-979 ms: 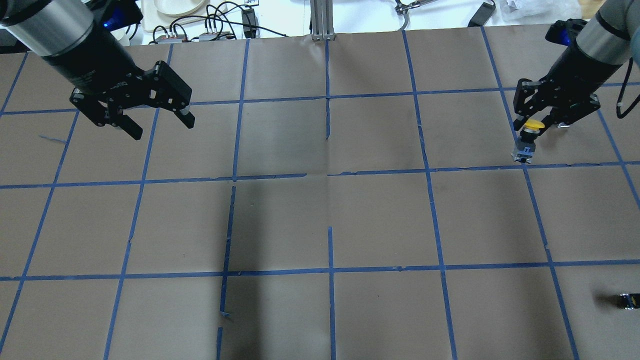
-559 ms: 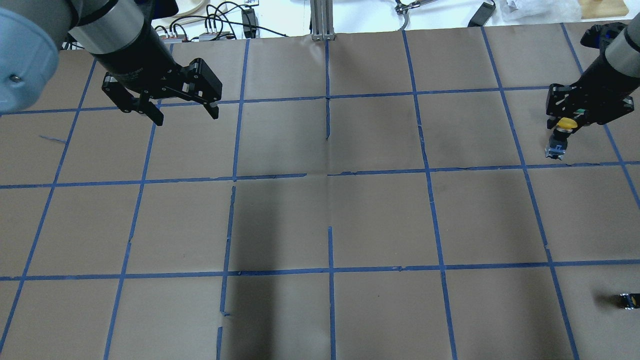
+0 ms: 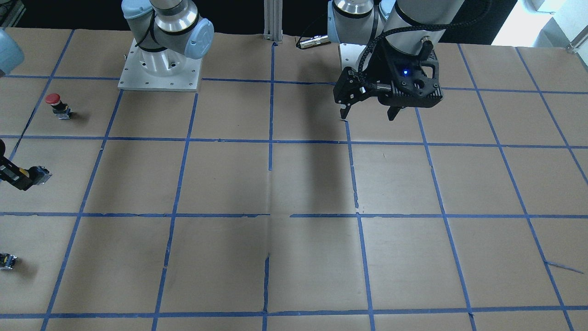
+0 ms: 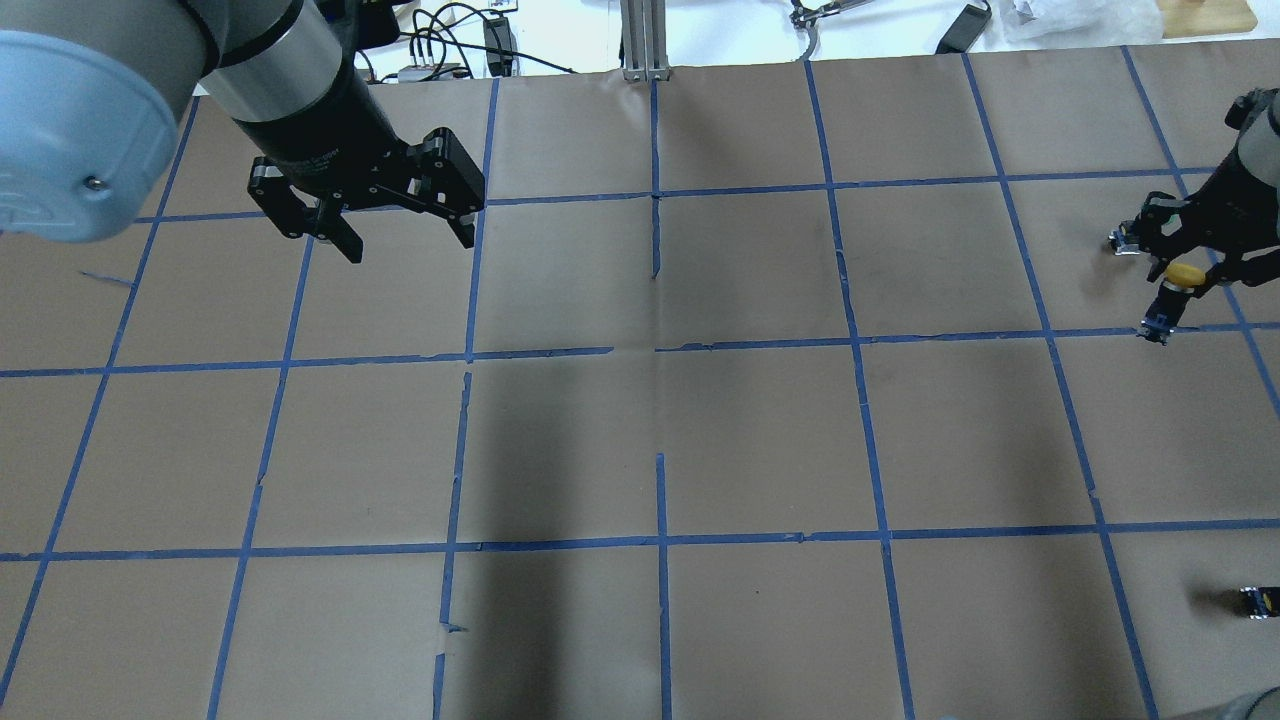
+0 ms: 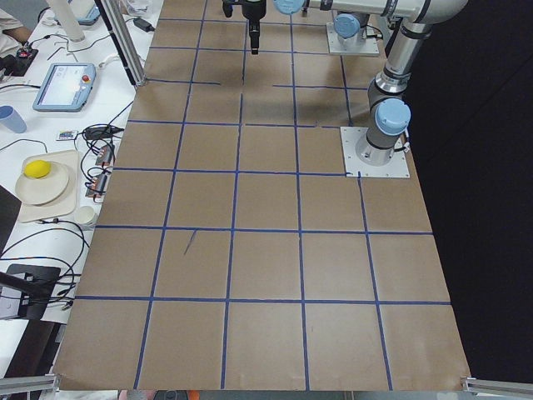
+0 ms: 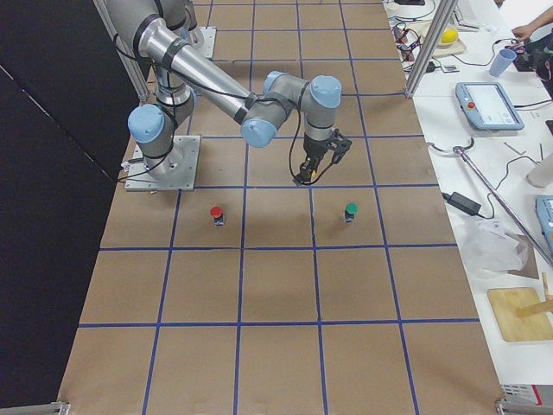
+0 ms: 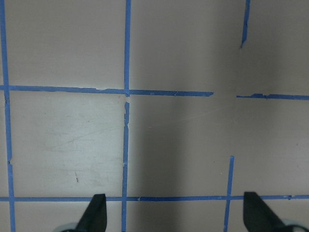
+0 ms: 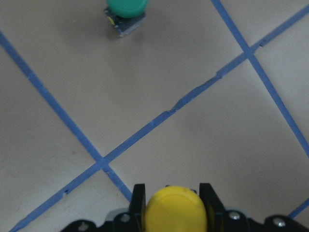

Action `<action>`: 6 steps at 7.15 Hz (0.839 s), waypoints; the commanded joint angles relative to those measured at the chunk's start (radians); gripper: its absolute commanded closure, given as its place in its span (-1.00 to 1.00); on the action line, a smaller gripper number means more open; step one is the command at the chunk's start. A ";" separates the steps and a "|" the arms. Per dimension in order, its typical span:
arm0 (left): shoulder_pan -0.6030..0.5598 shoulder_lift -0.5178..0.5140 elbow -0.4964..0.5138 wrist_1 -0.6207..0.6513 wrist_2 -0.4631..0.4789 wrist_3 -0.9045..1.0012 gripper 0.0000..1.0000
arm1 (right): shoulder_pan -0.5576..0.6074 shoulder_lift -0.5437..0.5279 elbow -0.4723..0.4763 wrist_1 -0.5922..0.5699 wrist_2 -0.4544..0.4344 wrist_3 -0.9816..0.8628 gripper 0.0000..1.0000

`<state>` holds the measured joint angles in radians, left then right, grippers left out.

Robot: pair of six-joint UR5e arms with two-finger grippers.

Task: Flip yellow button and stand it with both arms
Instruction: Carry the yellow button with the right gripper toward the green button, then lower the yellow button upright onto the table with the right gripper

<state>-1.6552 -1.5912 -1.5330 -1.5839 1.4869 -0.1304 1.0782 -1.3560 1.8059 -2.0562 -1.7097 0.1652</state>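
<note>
Next, my right gripper sets the yellow button, now held above the paper, down on the bare taped square (image 3: 39, 182) (image 8: 202, 164) between the red button and the green button.
The yellow button (image 4: 1184, 272) has a round yellow cap and a grey-black body. My right gripper (image 4: 1190, 262) is shut on it at the cap, near the table's right edge. The body sticks out below the fingers, above the paper. In the right wrist view the yellow cap (image 8: 176, 210) sits between the two fingers. In the front view the button's body (image 3: 40, 174) and part of its yellow cap show, at the left edge. My left gripper (image 4: 409, 243) is open and empty over the far left part of the table. It also shows in the front view (image 3: 367, 116) and the left wrist view (image 7: 175, 215).
A red button (image 3: 54, 102) stands near the right arm's base. A green button (image 8: 126, 8) stands ahead of the right gripper. The red button's body lies at the near right. The table (image 4: 660, 440) is brown paper with a blue tape grid.
My right gripper has carried the yellow button further right, toward the table edge. My left arm has swung right toward the middle, its gripper still open.
</note>
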 commanded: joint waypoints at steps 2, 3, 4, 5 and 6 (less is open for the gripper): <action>-0.009 0.023 -0.042 0.014 -0.002 -0.003 -0.99 | -0.008 0.037 0.067 -0.158 -0.180 0.221 0.80; -0.009 0.024 -0.056 0.057 -0.001 0.000 -0.99 | -0.008 0.058 0.085 -0.244 -0.204 0.232 0.80; -0.011 0.024 -0.058 0.059 -0.001 -0.001 -0.99 | -0.008 0.061 0.140 -0.372 -0.212 0.273 0.81; -0.009 0.024 -0.058 0.061 -0.001 0.000 -0.99 | -0.012 0.061 0.189 -0.459 -0.212 0.286 0.80; -0.011 0.024 -0.058 0.061 -0.001 0.000 -0.99 | -0.036 0.061 0.202 -0.511 -0.212 0.319 0.80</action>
<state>-1.6650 -1.5682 -1.5897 -1.5257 1.4864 -0.1309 1.0618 -1.2960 1.9752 -2.4804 -1.9192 0.4492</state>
